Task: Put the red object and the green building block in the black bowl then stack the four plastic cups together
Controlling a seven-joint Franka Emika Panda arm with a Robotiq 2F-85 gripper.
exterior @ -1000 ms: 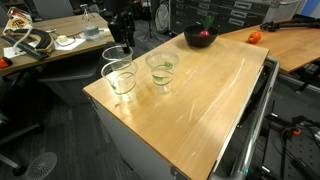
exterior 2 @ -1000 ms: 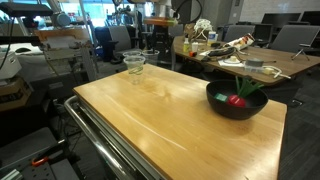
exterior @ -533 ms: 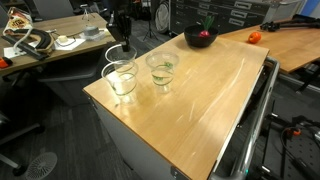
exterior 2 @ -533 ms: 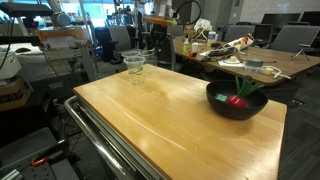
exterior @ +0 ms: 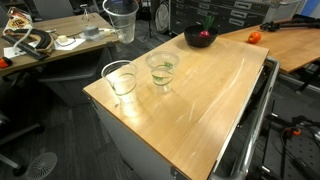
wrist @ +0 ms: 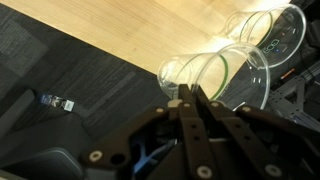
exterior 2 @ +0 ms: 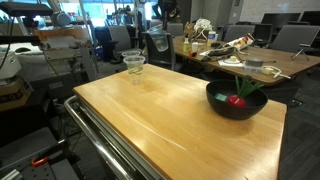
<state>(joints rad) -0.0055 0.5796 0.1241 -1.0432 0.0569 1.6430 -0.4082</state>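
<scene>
The robot's gripper should release the clear plastic cup inside the standing cup nearer the black bowl (exterior: 162,70).
My gripper (wrist: 190,94) is shut on the rim of one clear plastic cup (exterior: 122,20). It holds that cup in the air above the table's far left corner. The same cup (wrist: 205,72) hangs just past the fingertips in the wrist view. Two more clear cups stand on the wooden table below, one (exterior: 118,78) near the corner and one (exterior: 160,68) beside it. The black bowl (exterior: 192,42) sits at the far end of the table. In it lies the red object (exterior 2: 235,100), with some green above it. The green building block lies in the black bowl beside the red object.
An orange-red ball (exterior: 254,37) lies on the neighbouring wooden desk behind the bowl. Cluttered desks (exterior: 50,45) and office chairs surround the table (exterior: 200,100). A metal rail (exterior 2: 110,140) runs along the table's edge. Dark carpet lies below.
The gripper has shut on the cup's rim and lifted that cup straight up off the table corner. The other cups and the bowl have not moved.
</scene>
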